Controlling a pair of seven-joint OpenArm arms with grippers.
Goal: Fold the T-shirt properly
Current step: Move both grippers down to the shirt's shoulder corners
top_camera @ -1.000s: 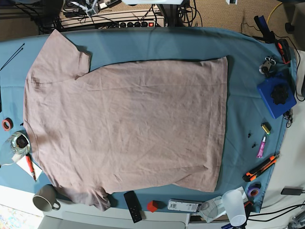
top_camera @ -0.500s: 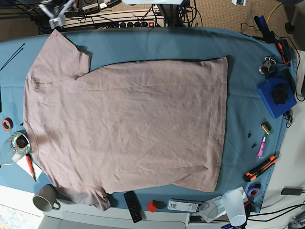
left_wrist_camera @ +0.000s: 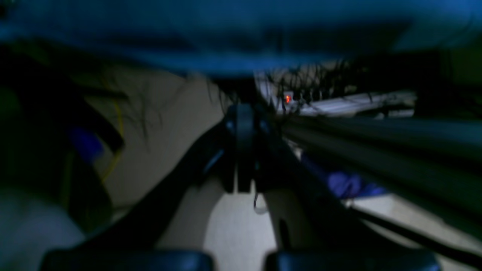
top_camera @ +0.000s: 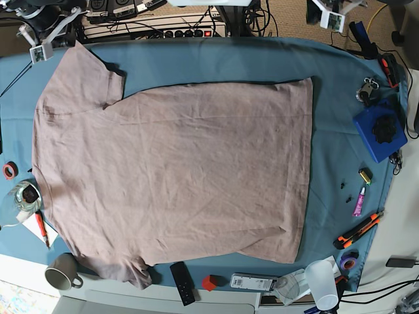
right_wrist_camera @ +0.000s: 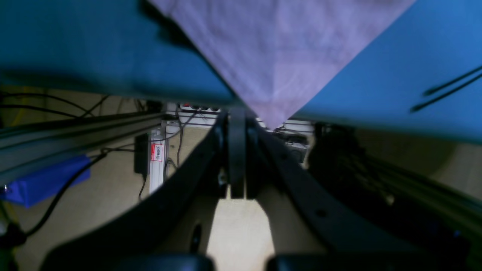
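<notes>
The T-shirt's upper sleeve has a pointed corner. Next, my right gripper needs to grab the T-shirt by the upper sleeve's shoulder-side edge (top_camera: 68,61) (right_wrist_camera: 301,95), just in from that corner.
The pink-beige T-shirt (top_camera: 173,176) lies spread flat on the blue table cloth (top_camera: 334,98), sleeves at the left, hem at the right. In the right wrist view my right gripper (right_wrist_camera: 237,116) is shut and empty, just off the table's far edge, with the tip of the upper sleeve (right_wrist_camera: 276,60) right beside its fingertips. The base view shows that arm (top_camera: 38,29) at the top left by the sleeve corner. My left gripper (left_wrist_camera: 244,113) is shut and empty in a dark, blurred view below the table edge; its arm (top_camera: 330,16) shows at the top right.
A mug (top_camera: 62,271), a glass bowl (top_camera: 19,199) and red tape (top_camera: 9,171) sit at the left edge. A black remote (top_camera: 182,282), red block (top_camera: 209,282) and plastic cup (top_camera: 323,282) line the near edge. A blue box (top_camera: 380,131) and orange cutter (top_camera: 359,229) are right.
My right arm has swung left along the far edge to the upper sleeve corner. My left arm has come into view at the top right. The T-shirt has not moved.
</notes>
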